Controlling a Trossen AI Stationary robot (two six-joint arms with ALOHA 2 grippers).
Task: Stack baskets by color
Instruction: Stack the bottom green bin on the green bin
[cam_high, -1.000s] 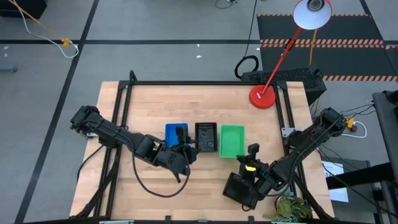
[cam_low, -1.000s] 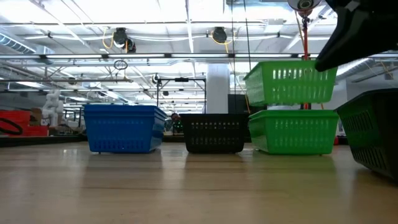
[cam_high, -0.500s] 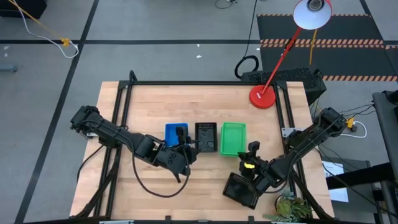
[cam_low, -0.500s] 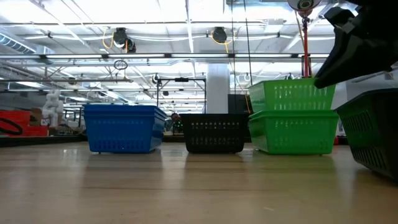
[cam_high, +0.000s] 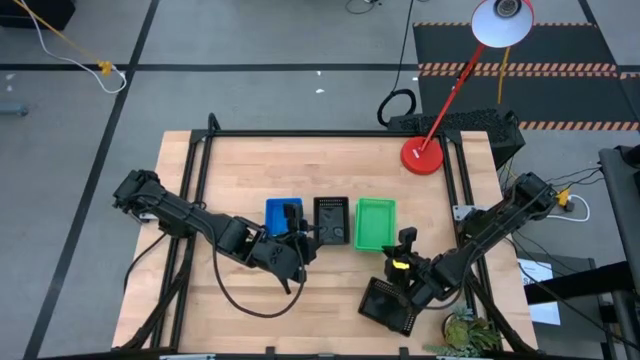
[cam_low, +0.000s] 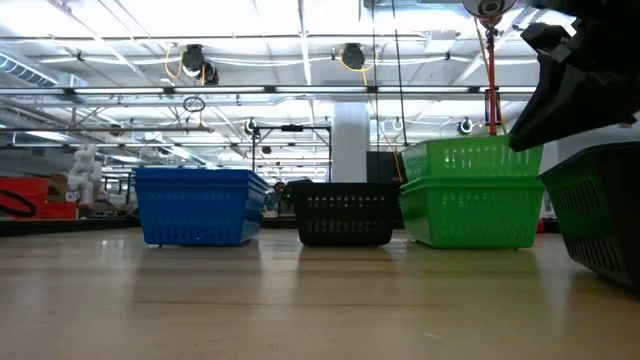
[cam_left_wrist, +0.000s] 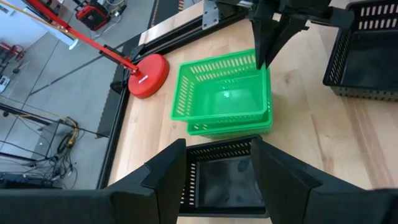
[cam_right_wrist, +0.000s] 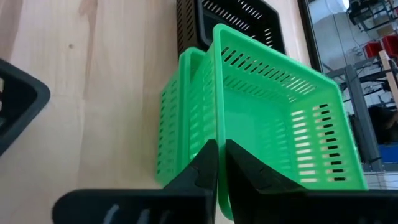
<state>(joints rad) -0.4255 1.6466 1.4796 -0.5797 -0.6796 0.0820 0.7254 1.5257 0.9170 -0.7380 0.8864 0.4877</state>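
The black basket near the plant is next for my left gripper. I should move it there and close it on the basket's rim (cam_high: 364, 295) (cam_left_wrist: 372, 91), on the side away from the plant.
Three baskets stand in a row mid-table: blue (cam_high: 283, 214), black (cam_high: 332, 221) and a lower green basket (cam_low: 470, 212). An upper green basket (cam_right_wrist: 273, 106) sits nested in the lower one. My right gripper (cam_right_wrist: 217, 163) is shut on the upper green basket at the stack's near right corner (cam_high: 393, 243). My left gripper (cam_left_wrist: 221, 180) hangs open above the black basket (cam_left_wrist: 224, 174), its fingers wide and touching nothing. Another black basket (cam_high: 388, 305) rests on the table near the front right. My right gripper pinches the upper green basket's rim (cam_right_wrist: 218, 134) by its near right corner, one finger inside the wall and one outside. The fingers slant down from the table's near right. The basket sits almost level inside the lower green basket.
A red round lamp base (cam_high: 422, 155) stands at the far right of the table, its arm leaning away over the edge. A metal frame (cam_high: 330, 133) runs along the table's far side. Bare wood lies to the left and near front.
My right gripper has gone down with the upper green basket. That basket hung tilted and clear above the lower green one; now it has sunk into it and sits nearly level.
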